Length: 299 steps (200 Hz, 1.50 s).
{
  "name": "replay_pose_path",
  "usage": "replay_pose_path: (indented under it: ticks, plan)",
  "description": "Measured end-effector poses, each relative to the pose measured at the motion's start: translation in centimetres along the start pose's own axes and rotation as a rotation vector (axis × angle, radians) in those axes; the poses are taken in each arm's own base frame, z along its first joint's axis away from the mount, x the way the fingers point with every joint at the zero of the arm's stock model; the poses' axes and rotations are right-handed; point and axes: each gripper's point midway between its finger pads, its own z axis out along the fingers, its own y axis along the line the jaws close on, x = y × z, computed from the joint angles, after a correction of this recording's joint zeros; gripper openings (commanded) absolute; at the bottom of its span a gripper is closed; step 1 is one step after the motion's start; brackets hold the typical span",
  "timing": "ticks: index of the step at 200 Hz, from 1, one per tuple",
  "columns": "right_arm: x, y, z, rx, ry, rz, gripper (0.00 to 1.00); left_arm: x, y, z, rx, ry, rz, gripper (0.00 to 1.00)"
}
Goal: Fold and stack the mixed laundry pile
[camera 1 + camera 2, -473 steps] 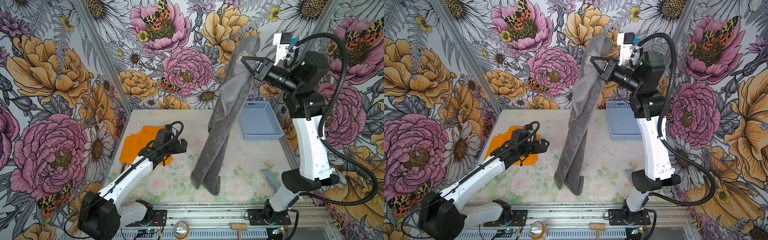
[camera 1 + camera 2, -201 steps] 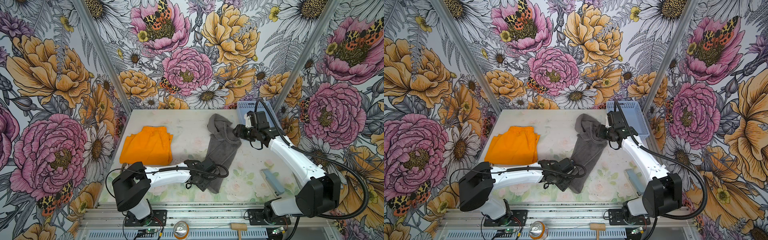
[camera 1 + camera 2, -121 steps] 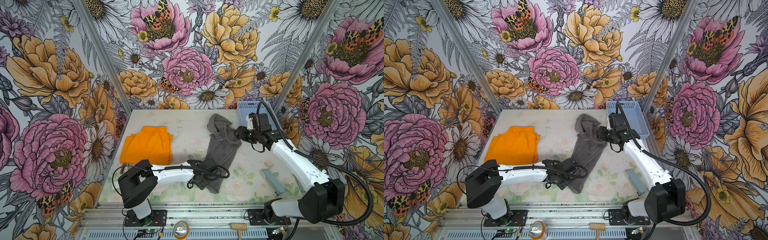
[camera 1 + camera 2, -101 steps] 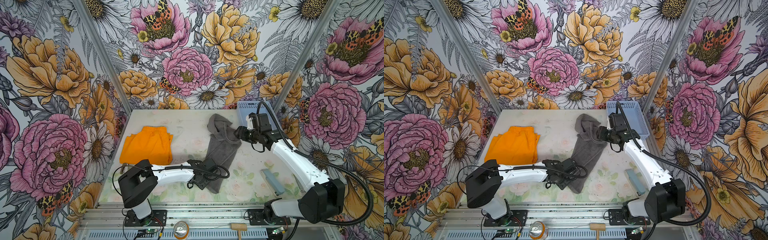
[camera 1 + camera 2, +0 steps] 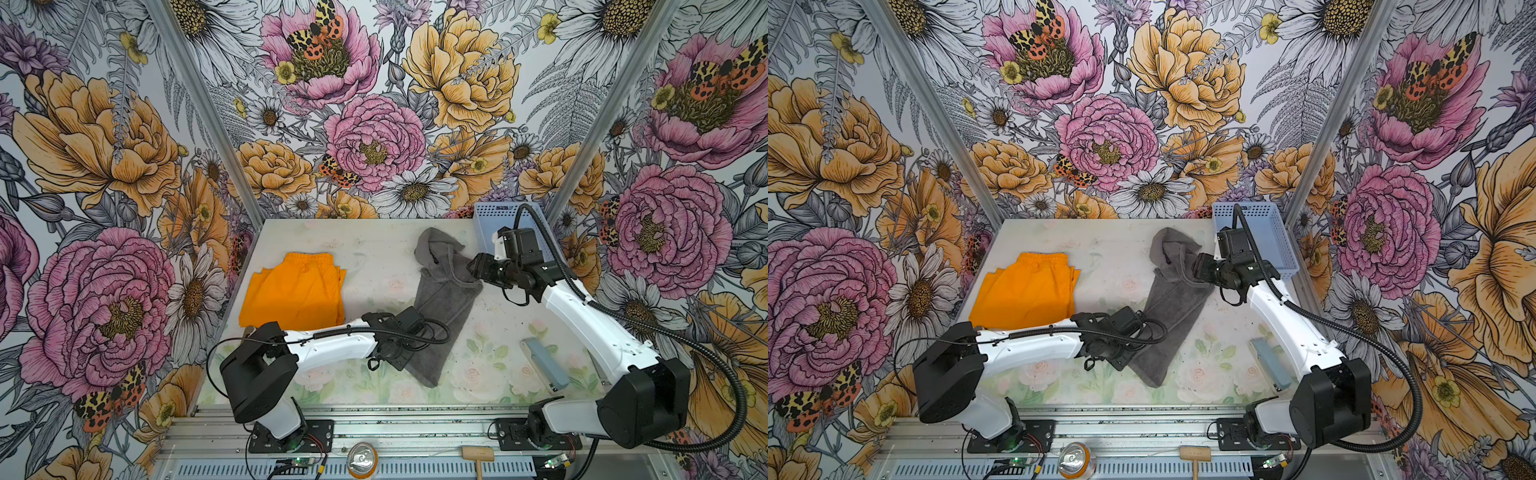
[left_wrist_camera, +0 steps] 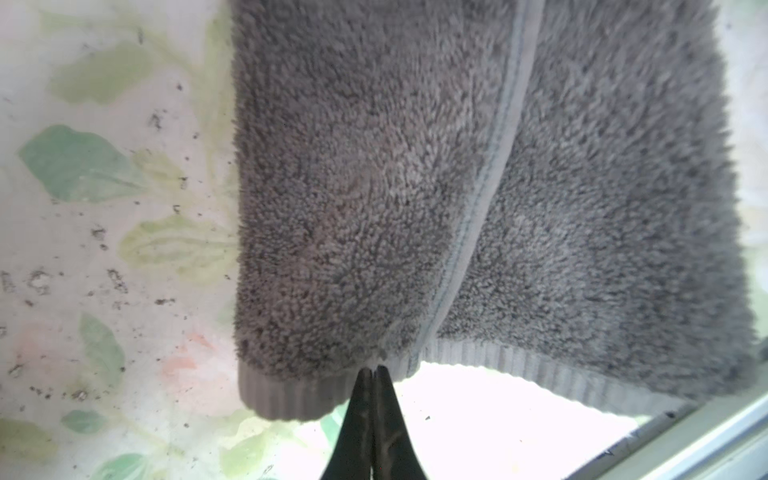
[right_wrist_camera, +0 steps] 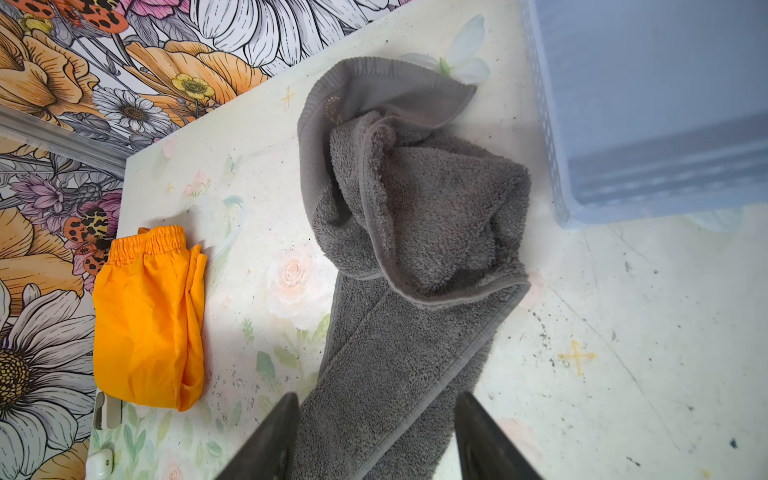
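Note:
My left gripper's shut fingers are meeting only the edge of the ribbed hem, so I need to open them and take the plush (image 6: pixel 380 332) past the hem before spreading the towel.
The dark grey towel (image 5: pixel 444 299) (image 5: pixel 1175 307) lies as a long crumpled strip across the middle of the table, its far end bunched, with a small gold emblem (image 7: pixel 332 109) near the hem. My left gripper (image 6: pixel 374 370) (image 5: pixel 409 365) is shut, its tips pinched on the ribbed hem at the towel's (image 6: pixel 374 187) near end. My right gripper (image 7: pixel 376 395) (image 5: pixel 471 266) hovers open over the far part of the towel (image 7: pixel 415 232), holding nothing. The orange shorts (image 5: pixel 295 291) (image 5: pixel 1025 291) (image 7: pixel 141 324) lie folded flat at the left, away from both grippers.
A pale blue perforated basket (image 5: pixel 494 216) (image 5: pixel 1279 245) (image 7: pixel 665 124) stands at the back right corner, just behind my right wrist. A flat grey-blue block (image 5: pixel 544 361) lies at the front right. Floral walls close in three sides. A can (image 5: pixel 361 457) sits on the front rail.
The towel lies on the table as it did earlier. My left arm shifted slightly left over the towel's near end, its gripper now shut.

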Motion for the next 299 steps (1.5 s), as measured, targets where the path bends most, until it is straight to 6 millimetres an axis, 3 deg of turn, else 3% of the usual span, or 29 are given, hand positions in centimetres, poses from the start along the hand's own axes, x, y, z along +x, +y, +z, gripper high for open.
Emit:
replay_pose_path:
  ticks: [21,33,45,64,74,111,172,212,299]
  plan:
    - [1.4,-0.6,0.4,0.003,0.028,0.016,0.61,-0.5,1.0,-0.8,0.014,-0.030,-0.041,0.01]
    - [2.3,-1.0,0.5,0.005,0.044,0.024,0.61,-0.8,1.4,-1.2,0.015,-0.044,-0.051,0.36]
    - [3.1,-1.4,0.5,0.010,0.055,0.030,0.61,-1.0,1.4,-1.5,0.019,-0.055,-0.051,0.63]
    - [4.0,-1.8,0.2,0.011,0.061,0.036,0.61,-0.7,0.7,-1.6,0.024,-0.060,-0.019,0.86]
    - [4.1,-1.8,0.0,0.009,0.057,0.035,0.61,-0.4,0.2,-1.6,0.022,-0.056,0.011,0.91]
    - [4.1,-1.8,-0.3,0.004,0.050,0.043,0.61,0.3,-1.3,-1.1,0.019,-0.041,0.071,0.88]
    - [4.1,-1.8,-0.3,0.004,0.050,0.044,0.61,1.5,-0.8,2.6,-0.029,0.068,0.113,0.69]
    - [4.1,-1.8,-0.3,0.004,0.049,0.043,0.61,1.1,0.1,2.9,-0.020,0.066,0.084,0.62]
    - [4.1,-1.8,-0.3,0.004,0.049,0.043,0.62,1.1,-0.1,2.9,0.060,0.081,0.050,0.25]
